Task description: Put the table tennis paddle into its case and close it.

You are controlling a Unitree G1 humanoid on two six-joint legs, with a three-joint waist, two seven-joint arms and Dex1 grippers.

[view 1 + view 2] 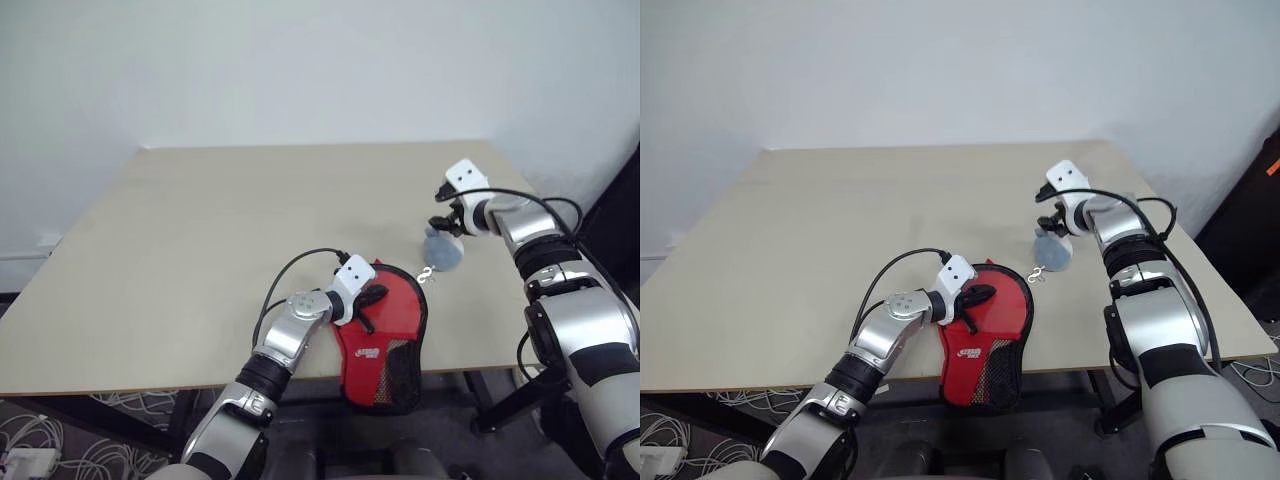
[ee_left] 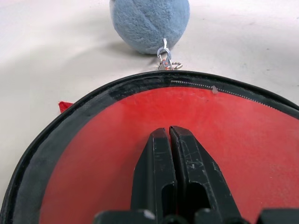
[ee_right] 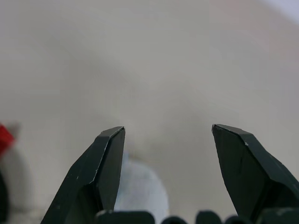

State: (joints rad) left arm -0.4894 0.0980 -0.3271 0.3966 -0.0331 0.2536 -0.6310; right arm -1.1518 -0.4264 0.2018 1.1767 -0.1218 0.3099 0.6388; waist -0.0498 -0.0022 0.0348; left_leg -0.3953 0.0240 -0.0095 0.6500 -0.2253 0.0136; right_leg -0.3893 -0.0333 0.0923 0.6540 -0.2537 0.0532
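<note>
My right gripper should move back over the plush ball, which lies off-centre below its open fingers, and grip its white part (image 3: 142, 191) before I pull the zip shut.
The red case (image 1: 388, 325) lies flat at the table's front edge, its black mesh end (image 1: 400, 378) hanging over the edge. Black edging and a zip line (image 2: 215, 88) run round its rim. My left gripper (image 1: 372, 297) is shut, its fingertips (image 2: 161, 140) resting on the case's red top with nothing between them. The table tennis paddle is hidden. My right gripper (image 1: 447, 222) hovers open just above a small grey-blue plush ball (image 1: 443, 252), which shows between and below its fingers (image 3: 110, 158).
A metal keyring (image 1: 427, 275) trails from the plush ball (image 2: 149, 23) towards the case's rim. The beige table (image 1: 230, 220) stretches bare to the left and back. A white wall stands behind it. Cables lie on the floor at the lower left (image 1: 60, 455).
</note>
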